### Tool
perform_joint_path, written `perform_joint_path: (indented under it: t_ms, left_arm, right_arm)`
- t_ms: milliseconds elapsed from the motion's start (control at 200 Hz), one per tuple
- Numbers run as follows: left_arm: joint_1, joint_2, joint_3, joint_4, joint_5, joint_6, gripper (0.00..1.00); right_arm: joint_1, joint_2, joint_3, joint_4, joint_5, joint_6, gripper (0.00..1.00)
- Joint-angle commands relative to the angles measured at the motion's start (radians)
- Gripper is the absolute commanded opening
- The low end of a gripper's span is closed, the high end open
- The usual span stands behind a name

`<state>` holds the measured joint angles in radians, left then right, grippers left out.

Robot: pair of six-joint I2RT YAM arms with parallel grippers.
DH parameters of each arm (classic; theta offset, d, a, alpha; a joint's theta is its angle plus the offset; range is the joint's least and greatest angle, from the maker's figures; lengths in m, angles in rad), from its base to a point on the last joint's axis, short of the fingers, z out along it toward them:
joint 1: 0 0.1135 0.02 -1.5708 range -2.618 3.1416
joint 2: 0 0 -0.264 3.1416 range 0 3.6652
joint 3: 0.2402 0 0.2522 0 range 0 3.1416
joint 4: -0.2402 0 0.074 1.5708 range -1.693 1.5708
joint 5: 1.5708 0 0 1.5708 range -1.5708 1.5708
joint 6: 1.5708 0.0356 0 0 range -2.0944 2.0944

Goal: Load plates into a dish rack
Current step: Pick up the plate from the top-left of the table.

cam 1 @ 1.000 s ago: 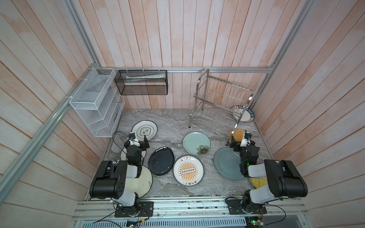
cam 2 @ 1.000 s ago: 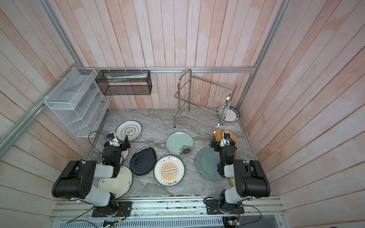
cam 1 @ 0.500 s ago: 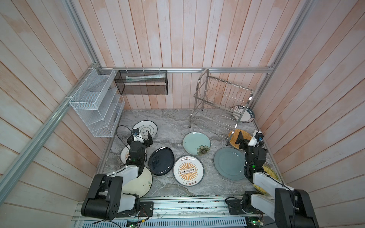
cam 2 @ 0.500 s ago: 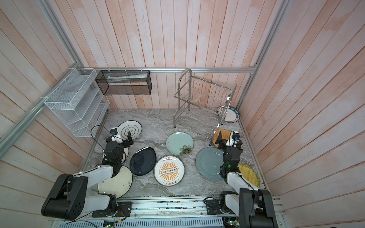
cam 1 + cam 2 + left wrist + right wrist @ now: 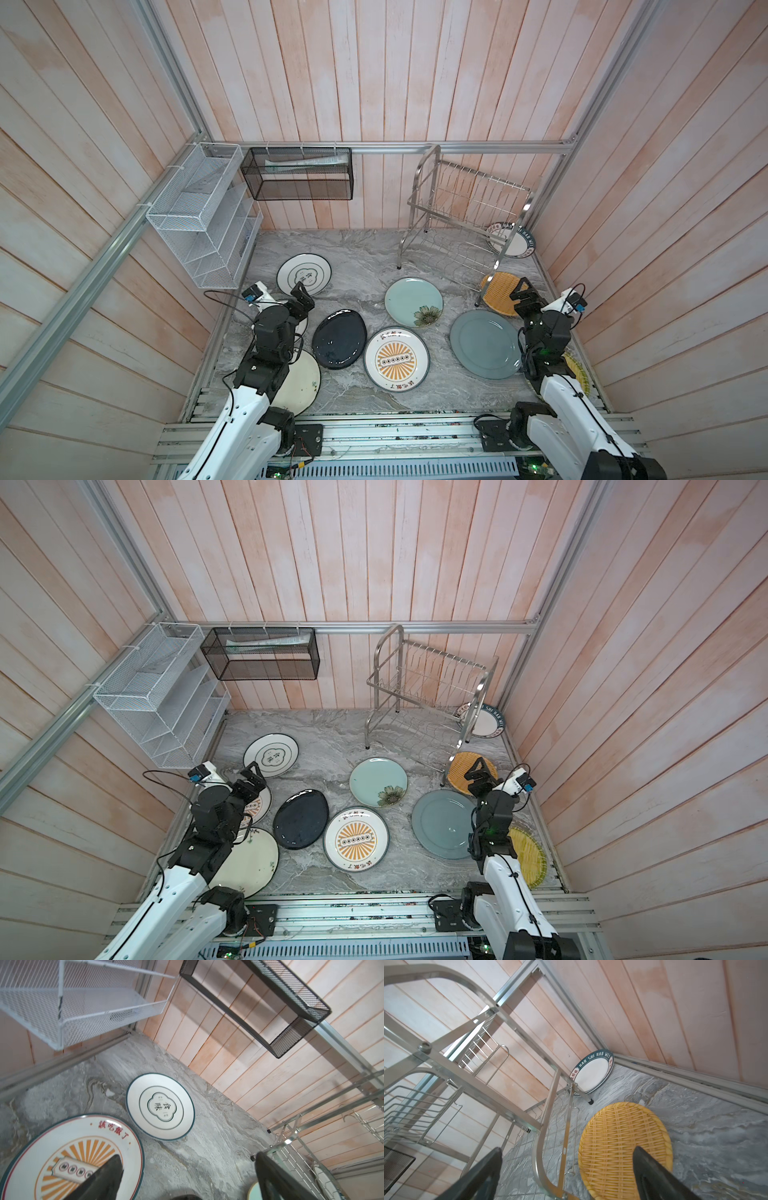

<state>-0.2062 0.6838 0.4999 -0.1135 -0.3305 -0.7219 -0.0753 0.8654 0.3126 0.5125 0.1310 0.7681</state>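
The white emblem plate's rim [image 5: 278,281] [image 5: 127,1100], on the side facing the white mesh organiser, is the next place for my left gripper to go and close.
Several plates lie flat on the marble table [image 5: 353,257]: a glossy black one [image 5: 339,338], an orange sunburst one [image 5: 396,359], a pale green flower one [image 5: 413,301], a grey-blue one [image 5: 484,344]. The steel dish rack [image 5: 465,216] stands at the back right with nothing in its slots. My left gripper [image 5: 291,299] hangs open above another sunburst plate [image 5: 62,1157], near a white emblem plate [image 5: 160,1106]. My right gripper [image 5: 525,297] is open over the woven orange plate [image 5: 618,1138], beside a rack leg [image 5: 542,1157]. Neither gripper [image 5: 188,1155] [image 5: 566,1148] holds anything.
A white mesh organiser [image 5: 199,216] hangs on the left wall, a black mesh basket [image 5: 297,174] on the back wall. A dark-rimmed white plate [image 5: 593,1072] leans in the back right corner behind the rack. A cream plate [image 5: 301,382] and a yellow woven plate [image 5: 530,856] lie under the arms.
Both arms have swung their elbows out over the front rail, lifting the grippers. Both grippers stayed open. No plate has moved.
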Motion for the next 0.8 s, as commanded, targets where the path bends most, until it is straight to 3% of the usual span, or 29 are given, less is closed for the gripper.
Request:
perform_joint_path:
  t_ms: [0,90,260,475,685,795]
  left_arm:
    - [0.05,-0.031,-0.008,-0.162,0.147,-0.19,1.0]
    - [0.083,-0.024,-0.01,-0.094,0.275,-0.149,1.0]
    - [0.137,0.098,0.065,-0.111,0.334,-0.111,1.0]
    - [0.353,0.375,0.146,0.006,0.583,-0.128,1.0]
    - [0.392,0.707,0.352,0.011,0.482,0.056,0.95]
    - [0.421,0.848,0.425,0.021,0.503,0.114,0.92]
  right_arm:
    - [0.012,0.022,0.079,-0.138,-0.176,0.021,0.98]
    - [0.059,0.005,0.069,-0.139,-0.206,-0.007,0.98]
    - [0.151,0.007,0.098,-0.207,-0.193,-0.097,0.98]
    - [0.315,0.055,0.144,-0.196,-0.176,-0.146,0.98]
    - [0.48,0.126,0.188,-0.155,-0.176,-0.176,0.98]
    - [0.535,0.152,0.207,-0.153,-0.185,-0.191,0.98]
